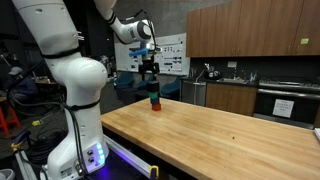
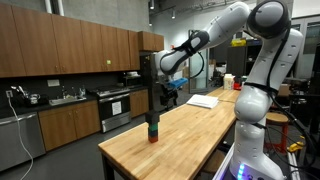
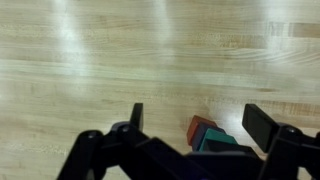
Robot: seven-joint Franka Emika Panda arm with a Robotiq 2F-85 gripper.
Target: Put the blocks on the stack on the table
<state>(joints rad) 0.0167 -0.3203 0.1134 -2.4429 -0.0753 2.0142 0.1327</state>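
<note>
Next, my gripper moves down to the black top cube (image 1: 153, 87) (image 3: 228, 147) of the stack. Then it should close on the sides of that cube.
The stack (image 1: 154, 100) of tiny cubes stands near the far corner of the light wooden table (image 1: 220, 135). It also shows in an exterior view (image 2: 153, 131). In the wrist view the red cube (image 3: 195, 128) lies lowest with a dark blue cube over it and the teal-green cube (image 3: 212, 138) above that. The black top cube merges with the dark gripper body and is hard to make out. My gripper (image 3: 200, 122) is open, above and off to one side of the stack, and not touching it. One exterior view shows it just above the column (image 1: 150, 78) (image 2: 152, 105), the other up and to the right of it.
Dark-wood cabinets and a counter with a sink (image 2: 60, 100) stand behind the table. White papers (image 2: 203, 100) lie on the table further along. The table edge (image 2: 125, 160) is close to the stack.
</note>
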